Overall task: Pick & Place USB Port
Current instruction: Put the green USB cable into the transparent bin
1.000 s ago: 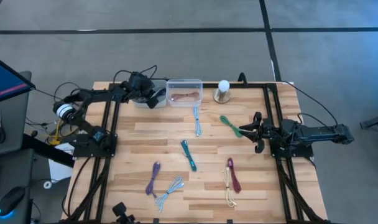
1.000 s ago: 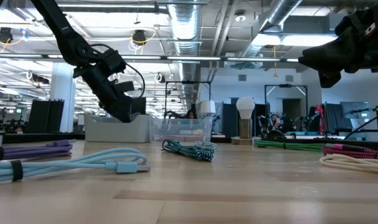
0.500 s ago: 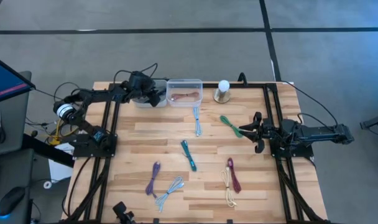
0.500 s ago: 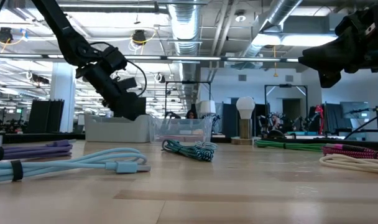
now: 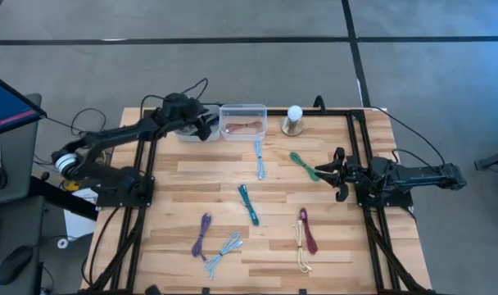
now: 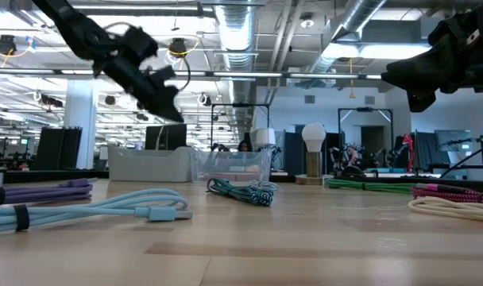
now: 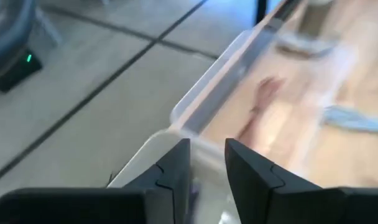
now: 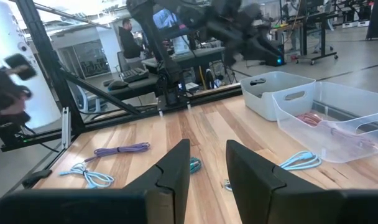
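I will next close my right gripper on the green cable's near half (image 5: 310, 172), between the cable's middle and near end.
Several coiled USB cables lie flat on the wooden table: light blue (image 5: 260, 160), green (image 5: 302, 164), teal (image 5: 249, 203), purple (image 5: 202, 233), another light blue (image 5: 224, 250), maroon (image 5: 309, 230) and cream (image 5: 300, 248). A reddish cable (image 5: 242, 125) lies in the clear bin (image 5: 242, 107). My left gripper (image 5: 204, 129) hangs in the air, open by a narrow gap and empty, above the seam between the white bin (image 5: 183, 133) and the clear bin (image 7: 239, 56). My right gripper (image 5: 335, 174), open by a narrow gap and empty, waits beside the green cable's near end.
A light bulb on a stand (image 5: 293, 120) is at the far edge, right of the clear bin. Dark frame rails run along both table sides (image 5: 364, 156). Bare wood lies between the cables at the table's middle (image 5: 192, 176).
My left gripper has risen out of the white bin, from with its fingers below the rim to well above it, tipping more level and drifting a little toward the far edge. Its arm's base segments have swung left. The right arm and the cables have kept still.
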Controlling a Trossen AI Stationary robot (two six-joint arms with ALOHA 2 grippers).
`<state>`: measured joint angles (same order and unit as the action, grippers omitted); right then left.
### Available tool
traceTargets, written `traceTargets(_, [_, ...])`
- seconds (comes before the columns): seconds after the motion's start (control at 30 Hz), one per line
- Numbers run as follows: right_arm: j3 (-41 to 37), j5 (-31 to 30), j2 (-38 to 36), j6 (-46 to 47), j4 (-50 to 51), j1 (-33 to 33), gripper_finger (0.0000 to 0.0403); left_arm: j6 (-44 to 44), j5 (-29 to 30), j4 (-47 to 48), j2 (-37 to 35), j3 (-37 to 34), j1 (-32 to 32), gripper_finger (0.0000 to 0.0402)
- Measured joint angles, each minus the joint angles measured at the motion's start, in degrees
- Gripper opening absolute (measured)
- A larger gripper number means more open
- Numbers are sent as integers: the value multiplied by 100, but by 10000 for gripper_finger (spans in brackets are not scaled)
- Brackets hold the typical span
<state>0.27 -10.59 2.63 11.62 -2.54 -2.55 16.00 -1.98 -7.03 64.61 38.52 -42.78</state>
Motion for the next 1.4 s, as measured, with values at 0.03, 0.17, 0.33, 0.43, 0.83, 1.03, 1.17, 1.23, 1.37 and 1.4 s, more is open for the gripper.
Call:
traceTargets(0.03, [-1,0,0,0,1,2,98,-8,0,122,-165,0,120,96])
traceTargets(0.17, [-1,0,-2,0,-1,0,98,-377,0,651,-691,0,651,91])
traceTargets(0.33, [-2,0,-1,0,1,1,98,-1077,-77,849,-1118,0,1514,90])
traceTargets(0.43, [-2,0,0,0,1,2,98,-1329,-243,848,-1293,0,2036,90])
traceTargets(0.83, [0,2,0,0,-5,0,98,-1550,-247,852,-1435,0,3335,90])
traceTargets(1.03, [49,-27,-3,367,-121,9,98,-1391,-224,861,-1572,0,3694,90])
traceTargets(1.17, [269,-170,-4,489,-142,9,98,-980,-179,888,-1985,0,3711,90])
traceTargets(1.23, [344,-300,21,488,-138,4,98,-843,-124,1013,-2246,0,3711,90])
traceTargets(1.37, [389,-548,244,493,-76,4,98,-794,-118,1619,-2830,-1,3711,90])
traceTargets(1.4, [403,-599,332,498,-99,4,98,-814,-113,1738,-2967,-11,3711,90])
